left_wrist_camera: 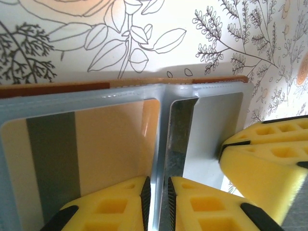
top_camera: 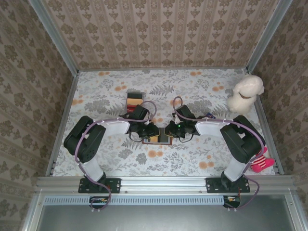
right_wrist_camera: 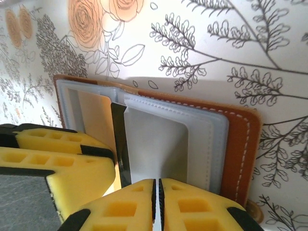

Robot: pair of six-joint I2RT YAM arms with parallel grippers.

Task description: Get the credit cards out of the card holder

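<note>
The pale leaf edge is inside the left gripper's fingers beside the dark card, so that gripper should open and take the dark card alone point(left_wrist_camera: 178, 139).
The brown card holder point(top_camera: 159, 139) lies open on the flowered table between both arms, its grey-blue pockets facing up point(left_wrist_camera: 211, 120). A tan-orange credit card point(left_wrist_camera: 110, 139) with a grey stripe sits in the left pocket. A dark credit card point(left_wrist_camera: 179, 139) stands on edge at the fold, and my left gripper point(left_wrist_camera: 159, 192) is shut on it along with a pale leaf edge. My right gripper point(right_wrist_camera: 158, 197) is shut on a grey-blue pocket leaf point(right_wrist_camera: 159, 144) of the card holder point(right_wrist_camera: 240, 144). The dark card point(right_wrist_camera: 120, 144) rises just left of that leaf. Both grippers point(top_camera: 154, 131) point(top_camera: 169, 131) meet over the holder.
A red-and-cream striped box point(top_camera: 134, 100) stands just behind the left arm. A cream plush toy point(top_camera: 245, 92) sits at the back right corner, and a pink item point(top_camera: 262, 163) lies by the right arm's base. Patterned walls close in three sides of the table.
</note>
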